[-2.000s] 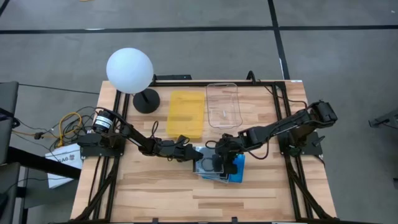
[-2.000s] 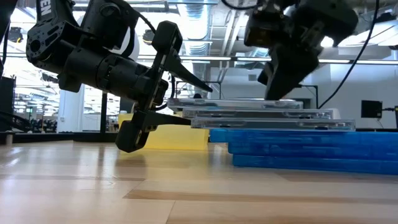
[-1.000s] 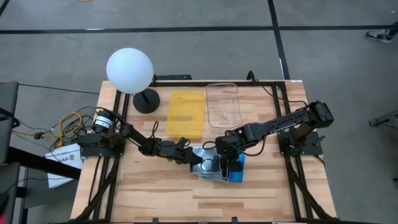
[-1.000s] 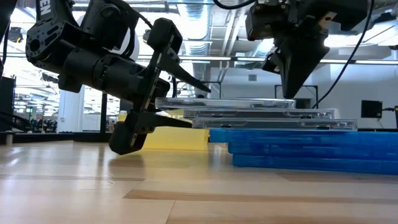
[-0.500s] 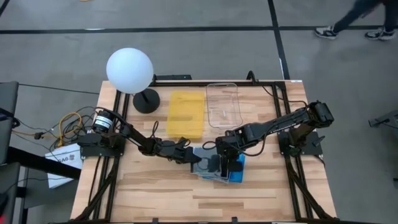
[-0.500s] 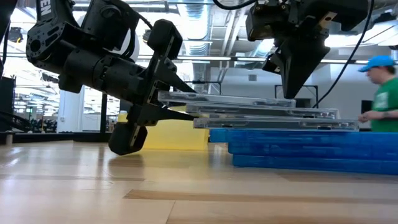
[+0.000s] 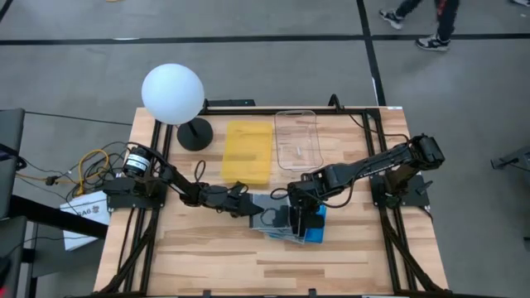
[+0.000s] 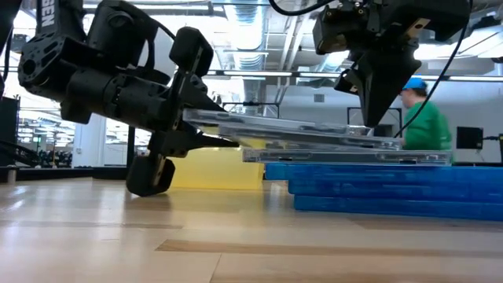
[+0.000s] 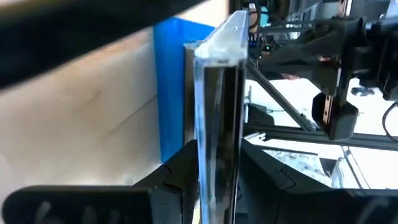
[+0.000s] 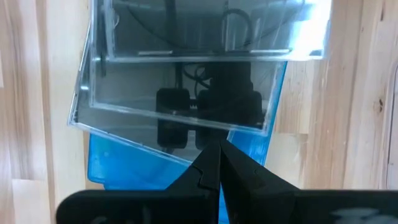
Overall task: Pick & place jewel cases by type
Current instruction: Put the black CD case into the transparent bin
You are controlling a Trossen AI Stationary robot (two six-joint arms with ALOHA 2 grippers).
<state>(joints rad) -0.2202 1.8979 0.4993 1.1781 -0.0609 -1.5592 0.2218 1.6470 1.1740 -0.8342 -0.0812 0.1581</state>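
The left gripper's deep pinch tips the second clear case along with the top one, so it should open, back away and grip just the top clear case's end [image 8: 203, 117].
A stack of jewel cases lies mid-table: blue ones [image 8: 377, 189] at the bottom, clear ones [image 8: 346, 151] on top. The topmost clear jewel case [image 8: 275, 124] is tilted, with my left gripper [image 8: 200, 126] shut on its left edge. In the high view that gripper [image 7: 252, 211] reaches in from the table's left. My right gripper [image 8: 376, 124] is shut and points down at the right part of the clear cases. In its own wrist view the gripper's tip [image 10: 213, 148] stands over a clear case. My left gripper pinches the top clear case's left edge [image 9: 217, 143] between its two fingers, one above and one below. The fingers come in nearly level from the table's left. The case's left end is raised and its right end [image 8: 357, 130] rests on the stack. My right gripper sets its shut fingertips [image 8: 374, 118] down from above on the clear cases near their right end. Which of the cases they touch I cannot tell.
A flat yellow tray [image 7: 248, 151] and a clear rectangular container [image 7: 296, 139] lie side by side behind the stack. A lamp with a white globe [image 7: 172, 93] stands at the far left corner. A person in green [image 8: 424, 130] passes in the room behind.
My left gripper has shut on the top clear case's left edge, then drawn a little toward the table's left and up. The case's left end has risen and slid left, so it now tilts, while its right end stays on the stack.
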